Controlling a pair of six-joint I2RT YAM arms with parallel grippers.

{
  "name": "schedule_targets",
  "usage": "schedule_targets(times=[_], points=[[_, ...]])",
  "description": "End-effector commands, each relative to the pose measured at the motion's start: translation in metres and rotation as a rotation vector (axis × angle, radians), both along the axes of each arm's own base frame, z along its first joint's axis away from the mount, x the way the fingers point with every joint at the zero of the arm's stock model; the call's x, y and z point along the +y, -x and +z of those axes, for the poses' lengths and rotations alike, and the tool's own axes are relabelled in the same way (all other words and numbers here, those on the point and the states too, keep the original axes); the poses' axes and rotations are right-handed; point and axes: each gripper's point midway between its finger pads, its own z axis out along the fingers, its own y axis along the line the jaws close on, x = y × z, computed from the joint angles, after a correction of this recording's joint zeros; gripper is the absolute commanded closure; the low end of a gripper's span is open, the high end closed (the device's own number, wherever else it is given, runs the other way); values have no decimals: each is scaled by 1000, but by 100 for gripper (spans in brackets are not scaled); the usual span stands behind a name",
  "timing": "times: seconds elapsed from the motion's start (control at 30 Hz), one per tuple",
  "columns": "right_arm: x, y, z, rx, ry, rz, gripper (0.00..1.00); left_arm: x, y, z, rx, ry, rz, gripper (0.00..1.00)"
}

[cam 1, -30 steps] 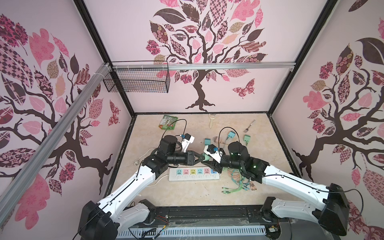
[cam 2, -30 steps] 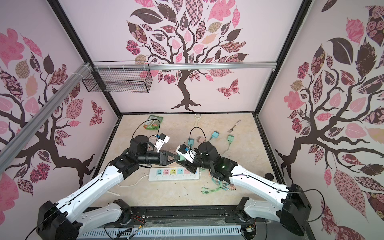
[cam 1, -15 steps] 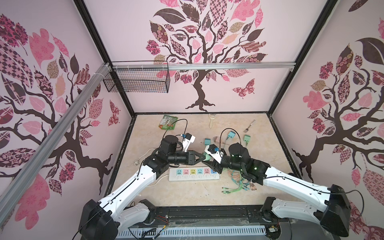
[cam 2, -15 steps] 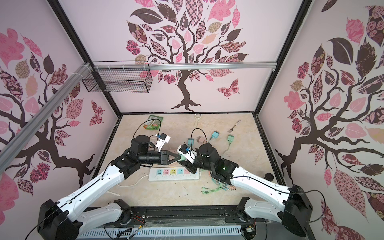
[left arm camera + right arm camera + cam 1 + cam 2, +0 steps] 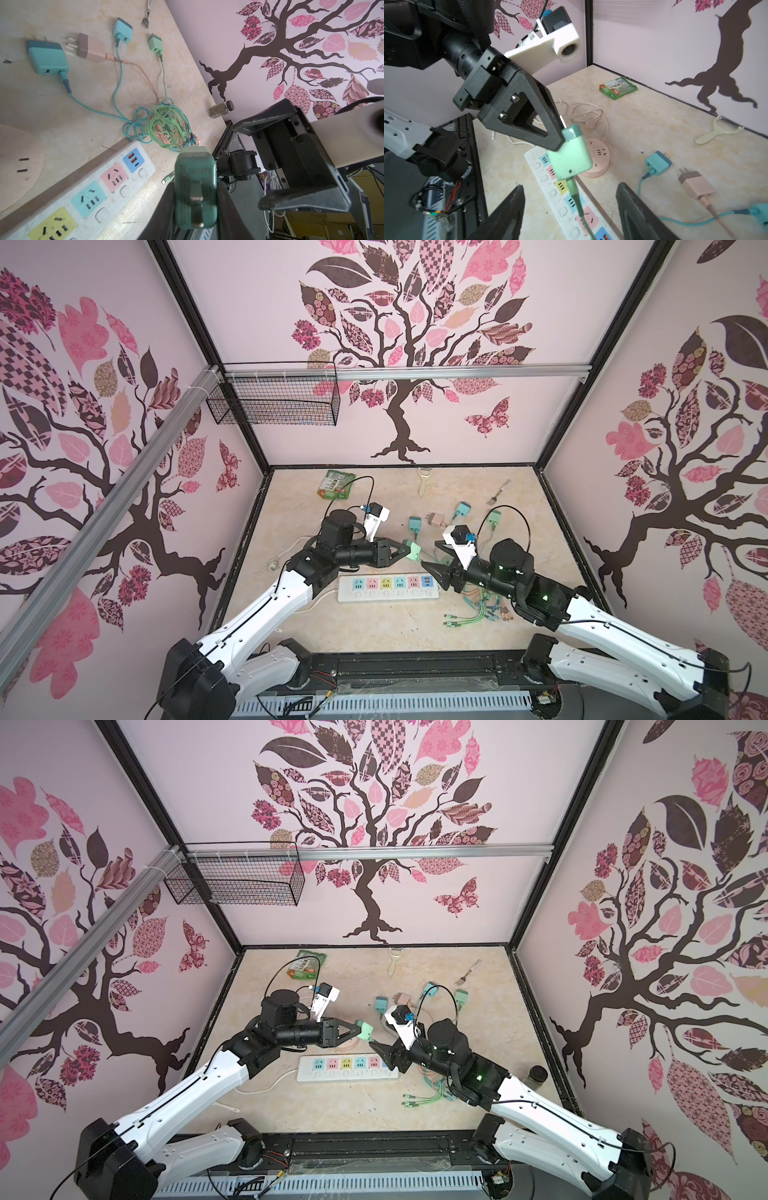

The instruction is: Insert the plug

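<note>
Next, I close my right gripper on the cable end point(image 5: 415, 555) point(image 5: 571, 170) of the mint-green plug, opposite its metal prongs, to take it from my left gripper.
The plug point(image 5: 412, 550) point(image 5: 365, 1031) is a mint-green charger with a green cable. It hangs in the air above the white power strip point(image 5: 390, 595) point(image 5: 345, 1075). My left gripper point(image 5: 408, 551) point(image 5: 195, 199) is shut on it, and its two metal prongs point(image 5: 196, 199) face the left wrist camera. In the right wrist view the plug point(image 5: 571, 153) sits at the tip of the left gripper's black fingers point(image 5: 533, 124). My right gripper point(image 5: 433, 560) point(image 5: 571, 193) stands open just right of the plug, apart from it. Only the green cable point(image 5: 576, 199) runs between its fingers.
A round pink socket point(image 5: 598, 160) lies behind the strip. Several spare chargers point(image 5: 414, 524) and a cable tangle point(image 5: 478, 605) lie to the right. A green packet point(image 5: 336, 485), a peeler point(image 5: 423, 481) and a fork point(image 5: 498, 491) lie at the back. A spice jar point(image 5: 538, 1075) stands by the right wall.
My right gripper has opened, let go of the plug and drawn back to the right. The left gripper has kept its hold on the plug and barely moved.
</note>
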Motion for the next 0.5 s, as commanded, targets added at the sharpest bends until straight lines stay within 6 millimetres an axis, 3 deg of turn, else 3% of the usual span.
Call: schedule_targets(times=[0.0, 0.2, 0.47], points=[[2, 16, 11, 100, -134, 49, 27, -1, -5, 27, -117, 70, 16, 100], [5, 32, 23, 176, -320, 126, 29, 2, -6, 41, -185, 153, 54, 100], [8, 43, 38, 164, -502, 216, 40, 13, 0, 74, -321, 308, 106, 100]])
